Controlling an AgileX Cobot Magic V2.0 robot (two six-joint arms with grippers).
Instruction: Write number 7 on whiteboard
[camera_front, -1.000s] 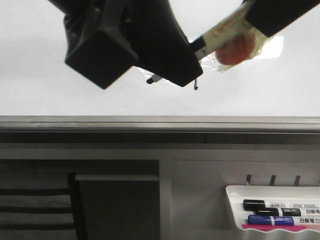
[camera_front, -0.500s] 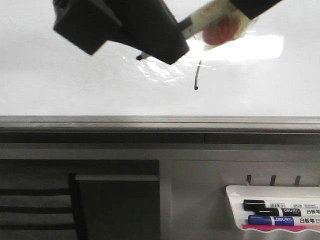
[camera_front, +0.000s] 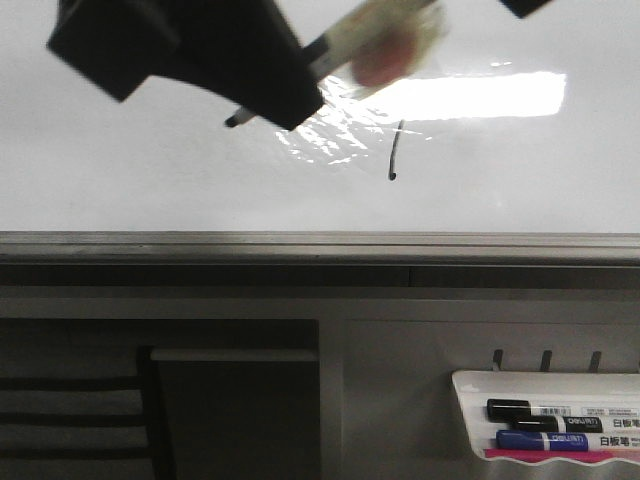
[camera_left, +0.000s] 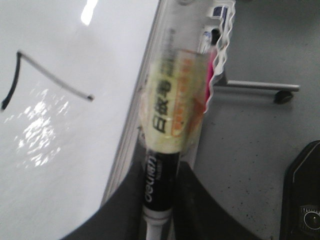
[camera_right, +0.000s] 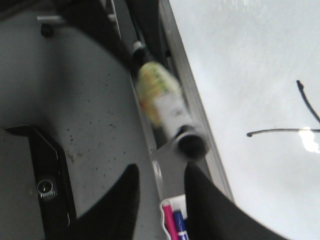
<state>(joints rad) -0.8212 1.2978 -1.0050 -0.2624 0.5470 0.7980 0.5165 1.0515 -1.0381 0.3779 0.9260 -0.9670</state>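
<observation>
My left gripper will release the black marker that I have, setting it on the whiteboard's bare left part (camera_front: 3, 108), close to the near edge of the frame.
The whiteboard (camera_front: 150, 190) fills the upper half of the front view. The number 7 (camera_front: 395, 155) shows there as a short dark curved downstroke below the bright light reflection. Its thin top stroke and downstroke show in the left wrist view (camera_left: 19, 55) and in the right wrist view (camera_right: 280, 131). My left gripper (camera_front: 285, 95) is at the upper left, shut on a black marker (camera_front: 370, 35) with a taped yellowish label; the marker's tip points left of the 7, apart from it. My right gripper (camera_right: 161, 172) is open and empty, only its black corner showing at the top right of the front view.
The grey bottom rail (camera_front: 320, 245) runs under the board. A small white marker tray (camera_front: 470, 400) at the lower right holds a black marker (camera_front: 520, 410) and a blue marker (camera_front: 540, 440). A dark panel (camera_front: 235, 420) sits at the lower left.
My left gripper has moved left and up with the marker, uncovering the downstroke of the 7. My right gripper has risen almost out of the front view.
</observation>
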